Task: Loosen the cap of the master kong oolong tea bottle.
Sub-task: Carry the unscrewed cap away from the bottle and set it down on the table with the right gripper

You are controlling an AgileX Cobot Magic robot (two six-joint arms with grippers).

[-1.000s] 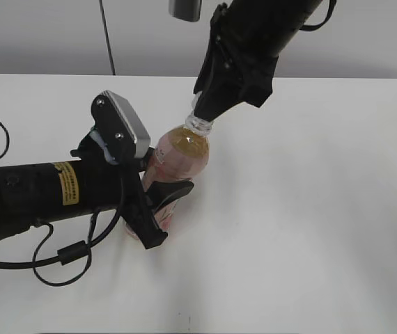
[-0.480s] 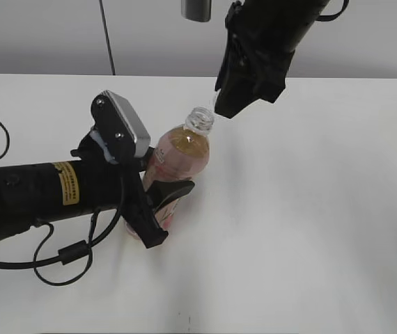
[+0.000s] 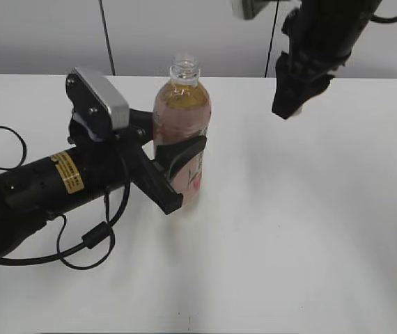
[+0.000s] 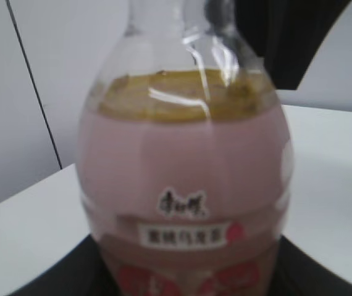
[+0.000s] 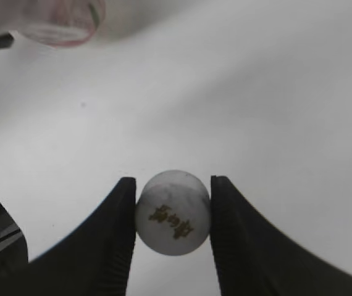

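Note:
My right gripper is to set the white cap down. Next, I put it on the bare table a short way from the bottle [image 3: 267, 202].
The master kong oolong tea bottle [image 3: 181, 132] is held upright above the white table, its neck open and capless. It fills the left wrist view [image 4: 185, 185], pink label facing the camera. My left gripper [image 3: 174, 163] is shut around the bottle's body at label height. My right gripper [image 3: 287, 108] hangs above the table to the right of the bottle, well clear of it. In the right wrist view its fingers [image 5: 117, 216] pinch the white cap [image 5: 173, 213], which carries a small gold mark on top. The bottle's base [image 5: 55, 21] shows at that view's upper left.
The white table [image 3: 310, 223] stretches bare to the right and front of the bottle. A black cable [image 3: 80, 240] hangs in a loop from the left arm. A grey wall stands behind the table's far edge.
My right gripper came off the bottle neck with the cap and moved right and slightly down. The left gripper tipped the bottle from leaning to upright and shifted it slightly back.

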